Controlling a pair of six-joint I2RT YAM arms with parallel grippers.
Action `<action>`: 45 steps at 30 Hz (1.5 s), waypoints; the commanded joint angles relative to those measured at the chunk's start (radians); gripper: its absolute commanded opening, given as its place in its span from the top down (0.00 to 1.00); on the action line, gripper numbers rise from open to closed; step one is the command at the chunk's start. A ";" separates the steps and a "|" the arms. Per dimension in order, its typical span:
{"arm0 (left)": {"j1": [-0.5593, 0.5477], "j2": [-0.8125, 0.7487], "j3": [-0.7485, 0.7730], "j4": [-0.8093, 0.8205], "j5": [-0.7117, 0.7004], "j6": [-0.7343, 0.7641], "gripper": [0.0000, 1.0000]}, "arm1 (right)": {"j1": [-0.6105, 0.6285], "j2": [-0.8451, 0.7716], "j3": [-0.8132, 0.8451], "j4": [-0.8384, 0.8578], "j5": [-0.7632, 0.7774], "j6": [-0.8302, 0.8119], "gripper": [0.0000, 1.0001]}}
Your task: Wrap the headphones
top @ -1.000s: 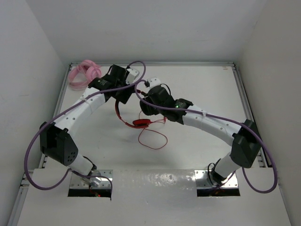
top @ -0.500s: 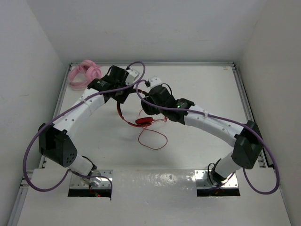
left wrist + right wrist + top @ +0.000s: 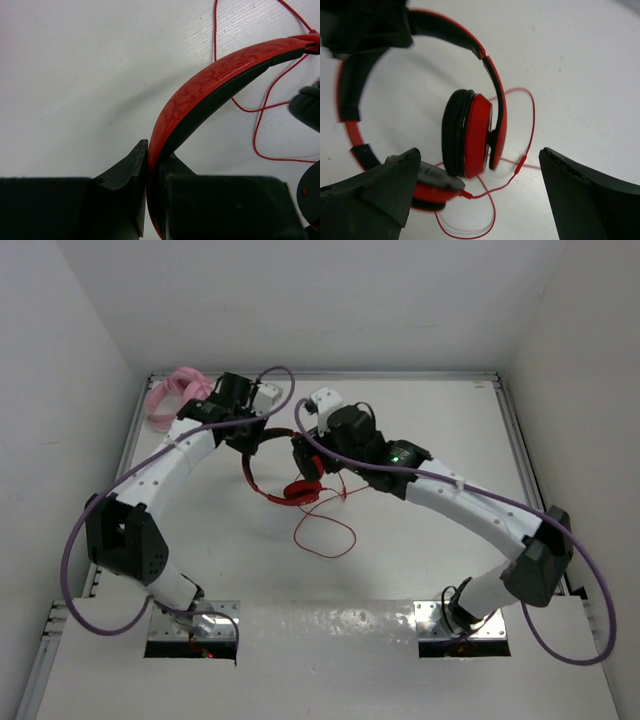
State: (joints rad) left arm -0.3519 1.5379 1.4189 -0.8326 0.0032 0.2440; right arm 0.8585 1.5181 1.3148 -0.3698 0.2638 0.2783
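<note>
The red cable has a small thick piece and a loose loop on the table. Next, my right gripper closes on the part of the red cable (image 3: pixel 297 478) (image 3: pixel 439 164) between them.
The red headphones (image 3: pixel 292 490) hang above mid-table, with the black-and-red headband (image 3: pixel 215 72) arching up toward my left gripper (image 3: pixel 155 167). That gripper is shut on the headband, with the red band pinched between both jaws. My right gripper (image 3: pixel 479 192) hovers open just above the earcups, with one red earcup (image 3: pixel 477 132) hanging between the spread fingers (image 3: pixel 385 192) and touching neither. The second earcup (image 3: pixel 432 187) hangs by the left finger. The thin red cable (image 3: pixel 325 532) loops loosely on the table toward the near side.
A pink coiled bundle (image 3: pixel 176 396) sits in the far left corner behind the left arm. Raised rails (image 3: pixel 512 430) border the white table. Purple hoses trail along both arms.
My left gripper has closed on the headband. My right gripper has sprung open, let go of the headphones and drawn back slightly. The headphones shifted a little toward the left.
</note>
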 commanded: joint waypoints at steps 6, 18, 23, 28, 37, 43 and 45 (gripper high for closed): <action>0.283 0.090 0.282 -0.066 0.458 -0.139 1.00 | -0.180 -0.317 -0.010 0.112 -0.218 -0.169 0.01; 0.448 0.106 0.471 0.107 0.656 -0.549 1.00 | -0.246 -0.122 -0.318 0.462 -0.210 -0.364 0.01; 0.479 0.145 0.566 0.112 0.607 -0.641 1.00 | -0.257 0.082 -0.200 0.568 -0.259 -0.184 0.01; 0.485 0.180 0.635 0.096 0.531 -0.641 1.00 | -0.254 0.276 -0.172 0.736 -0.425 0.057 0.09; 0.488 0.215 0.672 0.101 0.521 -0.647 1.00 | -0.165 0.476 -0.085 0.804 -0.385 0.163 0.14; 0.492 0.222 0.666 0.104 0.523 -0.660 1.00 | -0.161 0.634 0.030 0.678 -0.282 0.237 0.50; 0.491 0.220 0.647 0.109 0.517 -0.675 1.00 | -0.154 0.680 0.089 0.582 -0.308 0.263 0.86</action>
State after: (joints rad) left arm 0.1341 1.7802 2.0365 -0.7898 0.5053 -0.3725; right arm 0.7067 2.1548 1.3331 0.3008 -0.0631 0.4770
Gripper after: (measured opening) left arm 0.084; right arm 0.256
